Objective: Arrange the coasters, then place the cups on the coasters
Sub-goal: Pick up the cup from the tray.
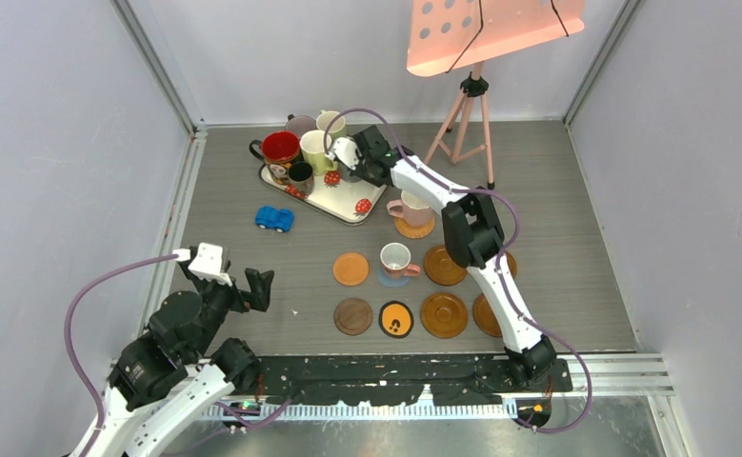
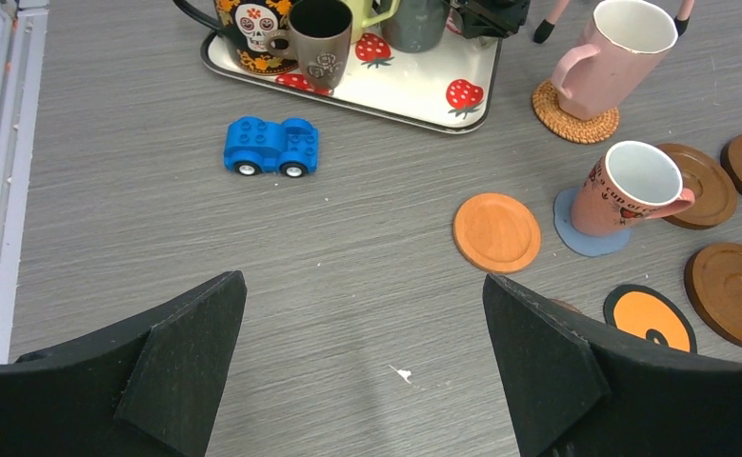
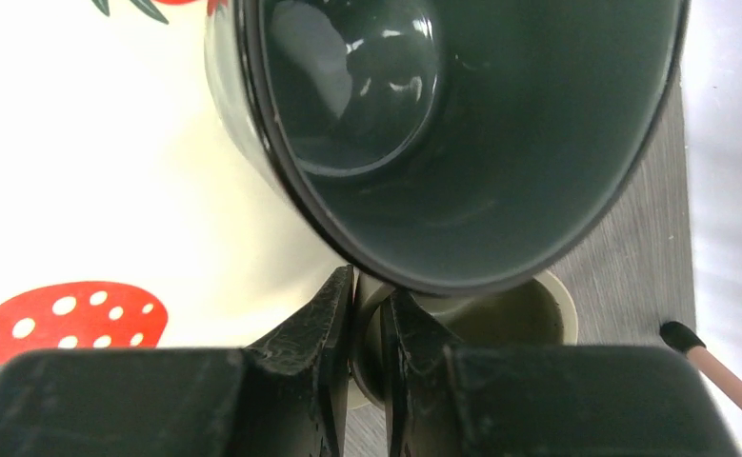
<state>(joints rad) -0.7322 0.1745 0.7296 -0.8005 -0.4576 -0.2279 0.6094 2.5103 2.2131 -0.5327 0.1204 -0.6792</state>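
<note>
Next, my right gripper puts the cream cup down on the black-and-orange coaster [image 1: 396, 319], beside the dark wood coaster, and releases it.
My right gripper [image 3: 371, 281] reaches over the strawberry tray [image 1: 348, 205] and is shut on the rim of a pale grey-cream cup beside a dark grey cup [image 3: 462, 143], with the pale cup's wall between the fingers. A cream cup [image 3: 538, 319] shows behind them. One pink cup [image 1: 411, 208] stands on a woven coaster [image 2: 576, 129], another pink cup [image 1: 396, 257] on the blue coaster [image 2: 576, 238]. Orange [image 1: 351, 268], dark wood [image 1: 353, 316], black-and-orange [image 1: 396, 319] and brown coasters [image 1: 444, 314] lie bare in two rows. My left gripper [image 2: 362, 281] hangs open over bare table.
A red-inside skull cup [image 1: 280, 148], a small black cup [image 1: 301, 173] and a yellow-green cup [image 1: 316, 150] crowd the tray, with a mauve cup [image 1: 300, 124] behind. A blue toy car [image 1: 274, 219] lies left of the coasters. A pink tripod stand [image 1: 471, 114] rises at the back right.
</note>
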